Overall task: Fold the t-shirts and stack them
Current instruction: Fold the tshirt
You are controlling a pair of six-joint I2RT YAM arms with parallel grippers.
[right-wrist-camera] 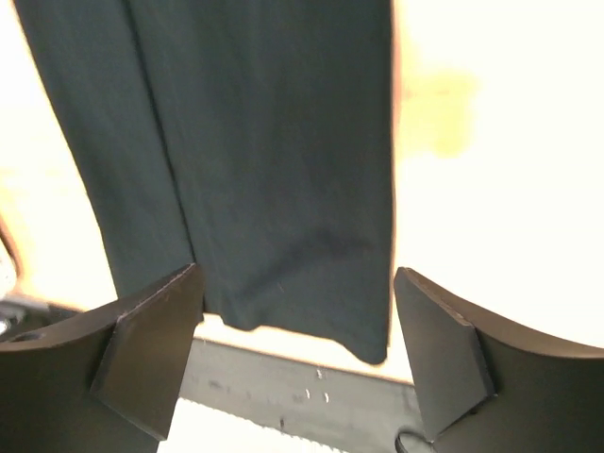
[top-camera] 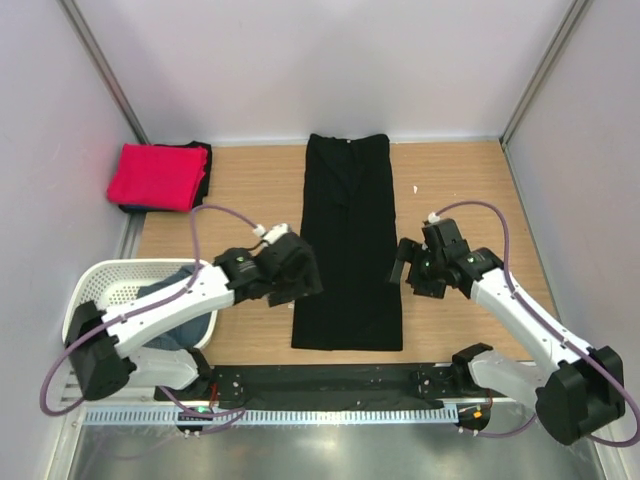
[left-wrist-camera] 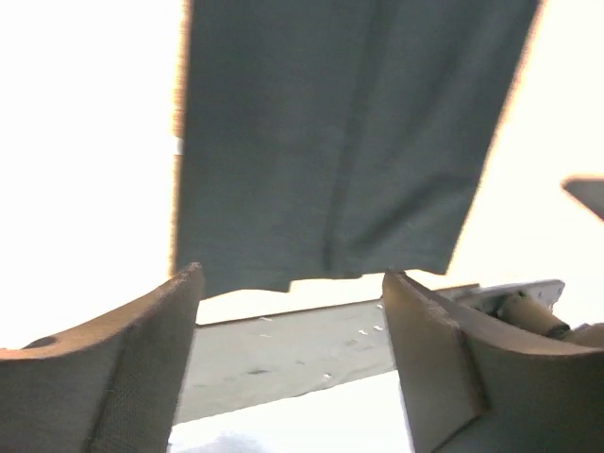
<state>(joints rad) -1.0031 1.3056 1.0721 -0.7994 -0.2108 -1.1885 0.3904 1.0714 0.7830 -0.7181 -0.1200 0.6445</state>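
The near corner (top-camera: 295, 346) (left-wrist-camera: 209, 288) of the black t-shirt, on the side toward the white laundry basket, is next for my left gripper to close on.
The black t-shirt (top-camera: 347, 240) lies flat on the table as a long narrow strip, both sides folded in. It also shows in the left wrist view (left-wrist-camera: 340, 142) and the right wrist view (right-wrist-camera: 255, 160). A folded red t-shirt (top-camera: 155, 176) rests on a dark folded piece at the back left. A grey-blue t-shirt (top-camera: 170, 300) lies in the basket. My left gripper (top-camera: 305, 278) is open and empty at the strip's left edge. My right gripper (top-camera: 403, 268) is open and empty at the strip's right edge. Both hover above the cloth's near half.
A white lattice laundry basket (top-camera: 100, 290) stands at the near left under the left arm. Walls close the table on the left, back and right. A black rail (top-camera: 330, 385) runs along the near edge.
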